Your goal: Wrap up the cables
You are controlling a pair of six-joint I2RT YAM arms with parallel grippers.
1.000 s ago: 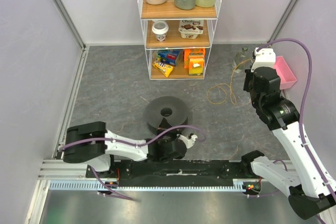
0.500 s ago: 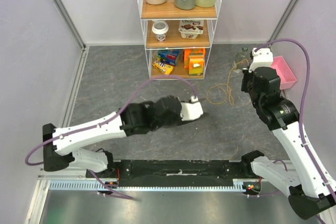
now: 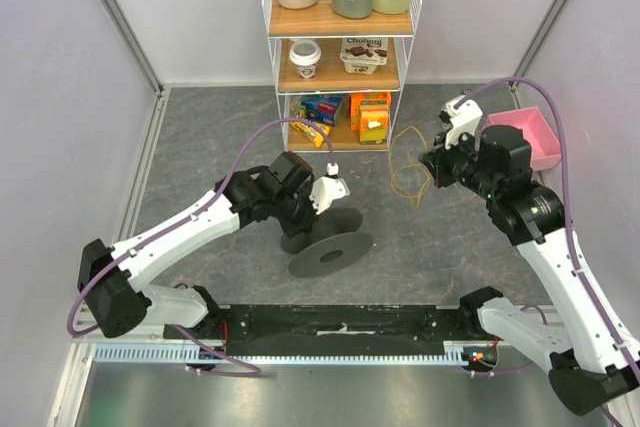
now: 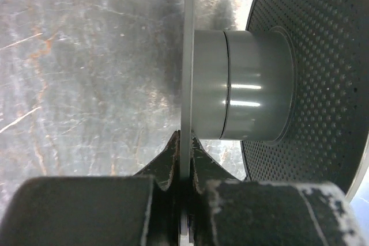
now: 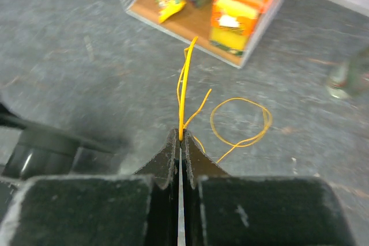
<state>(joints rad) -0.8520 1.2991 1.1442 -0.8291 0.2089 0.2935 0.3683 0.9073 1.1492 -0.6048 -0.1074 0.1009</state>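
The fingers of my left gripper are closed on the spool's rim alone, so I should open them and pinch the cable's loose end (image 5: 193, 43) against the spool's rim.
The thin yellow-orange cable (image 3: 408, 179) lies in loose loops on the grey floor right of centre; it also shows in the right wrist view (image 5: 241, 122). My right gripper (image 3: 432, 164) is shut on one strand and holds it up off the floor, the wire rising from my fingertips (image 5: 181, 137). The dark grey spool (image 3: 326, 237) is tipped on its side at centre. My left gripper (image 3: 305, 209) is shut on one flange of the spool (image 4: 187, 73), its hub and perforated far flange (image 4: 311, 79) right ahead.
A white wire shelf (image 3: 343, 67) with bottles, cups and snack packs stands at the back centre. A pink bin (image 3: 540, 132) sits at the right wall. A clear bottle (image 5: 346, 76) stands near the shelf. Metal rails run along the near edge.
My left arm rose, holding the spool by its flange, and tipped it on its side. My right gripper moved left and down, lifting a cable strand.
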